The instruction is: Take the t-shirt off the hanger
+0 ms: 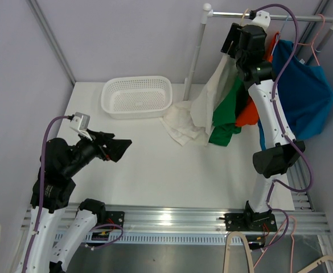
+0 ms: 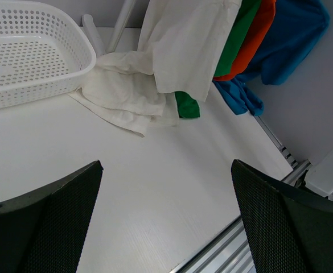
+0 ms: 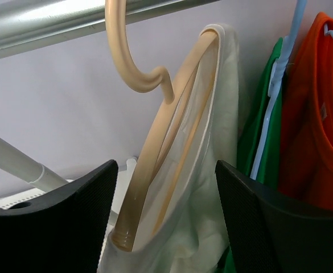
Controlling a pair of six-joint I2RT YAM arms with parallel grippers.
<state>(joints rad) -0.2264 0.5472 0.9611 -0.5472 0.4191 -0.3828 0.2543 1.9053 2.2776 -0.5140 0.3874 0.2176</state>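
Observation:
The beige hanger sits at a slant between my right gripper's fingers, so I should square them to it, grip it near its hook (image 3: 160,125), and lift it off the metal rail.
A white t-shirt (image 1: 212,94) hangs on a beige hanger (image 3: 155,142) hooked over the metal rail (image 1: 268,16); its lower part hangs above a separate white cloth on the table (image 2: 126,96). One hanger end (image 3: 123,239) pokes out of the shirt's neck (image 3: 223,102). My right gripper (image 1: 233,40) is open high at the rail, its fingers (image 3: 268,222) on either side of the hanger and shirt (image 3: 166,165), not touching. My left gripper (image 1: 119,149) is open and empty above the table (image 2: 166,165), far left of the shirt.
A white perforated basket (image 1: 136,96) stands at the back of the table (image 1: 155,165). Green (image 1: 226,114), orange (image 1: 249,116) and blue (image 1: 303,91) shirts hang on the same rail right of the white one. The rack's white post (image 1: 193,57) stands behind.

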